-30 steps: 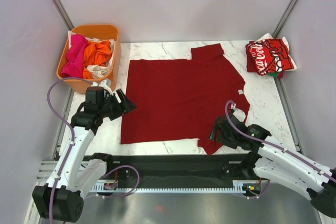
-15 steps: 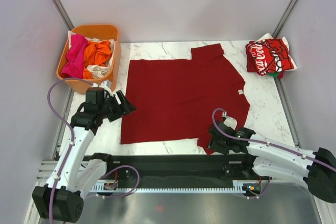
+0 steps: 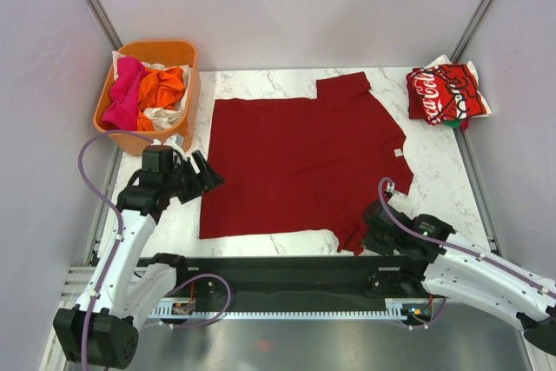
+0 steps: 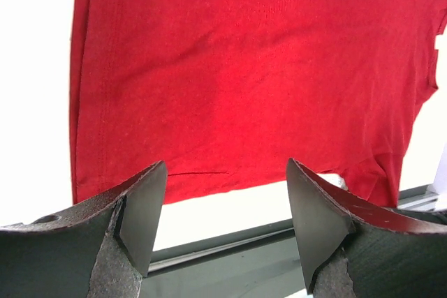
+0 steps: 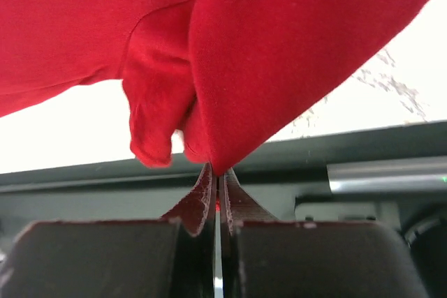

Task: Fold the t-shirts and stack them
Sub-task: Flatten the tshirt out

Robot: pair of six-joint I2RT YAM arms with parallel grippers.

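The near sleeve bunches at my right gripper, which should open, retake the sleeve's end (image 5: 199, 146) and draw it flat before folding.
A plain dark-red t-shirt (image 3: 300, 162) lies spread flat on the marble table, with one sleeve at the back and one at the near right corner. My right gripper (image 3: 365, 234) is shut on that near sleeve. In the right wrist view the cloth (image 5: 279, 54) bunches straight out of the closed jaws (image 5: 218, 176). My left gripper (image 3: 207, 175) stands open just off the shirt's left edge, nothing between its fingers. In the left wrist view (image 4: 227, 214) the shirt (image 4: 244, 68) lies ahead of the jaws. A folded bright red Coca-Cola t-shirt (image 3: 445, 93) rests at the back right.
An orange tub (image 3: 193, 84) at the back left holds pink (image 3: 124, 89), orange (image 3: 161, 86) and white (image 3: 161, 116) t-shirts. A black rail (image 3: 287, 271) runs along the table's near edge. Grey walls close in both sides.
My right gripper has gone from open to shut on the dark-red shirt's near sleeve, after shifting left and back right along the near edge. The left arm has barely moved.
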